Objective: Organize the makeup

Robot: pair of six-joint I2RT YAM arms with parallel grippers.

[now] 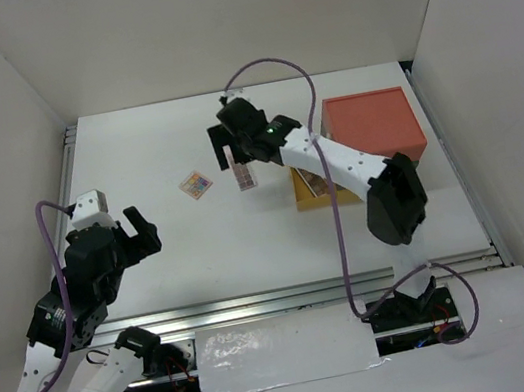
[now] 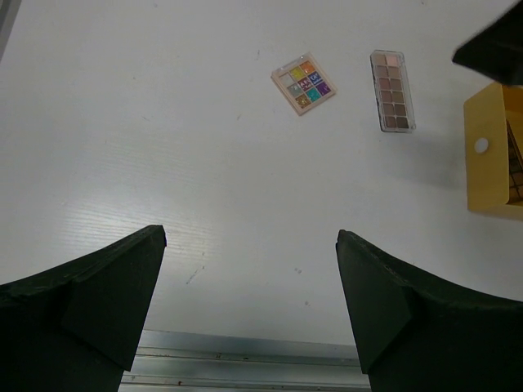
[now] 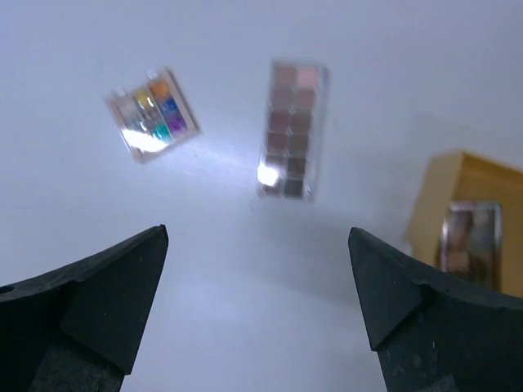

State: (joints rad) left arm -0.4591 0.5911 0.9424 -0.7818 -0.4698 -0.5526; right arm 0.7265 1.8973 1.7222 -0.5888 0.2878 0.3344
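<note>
I move my right gripper to the long brown-toned palette next and close it on the palette's near end (image 1: 247, 183) (image 3: 283, 184), beside its darkest squares.
A small square multicolour eyeshadow palette (image 1: 196, 184) lies flat on the white table; it also shows in the left wrist view (image 2: 304, 82) and the right wrist view (image 3: 153, 114). A long brown-toned palette (image 1: 245, 176) lies just right of it (image 2: 392, 91) (image 3: 292, 129). Another palette (image 3: 471, 237) lies inside an open yellow drawer (image 1: 322, 188). My right gripper (image 1: 227, 154) is open and empty, hovering above the table just behind the long palette (image 3: 257, 233). My left gripper (image 1: 149, 230) is open and empty, near the table's left front, well short of both palettes (image 2: 251, 237).
A big box with a red top (image 1: 371, 124) stands at the right, the yellow drawer (image 2: 494, 151) pulled out from its left side. White walls enclose the table. A metal rail (image 1: 300, 298) runs along the near edge. My right arm (image 1: 388, 189) reaches over the drawer.
</note>
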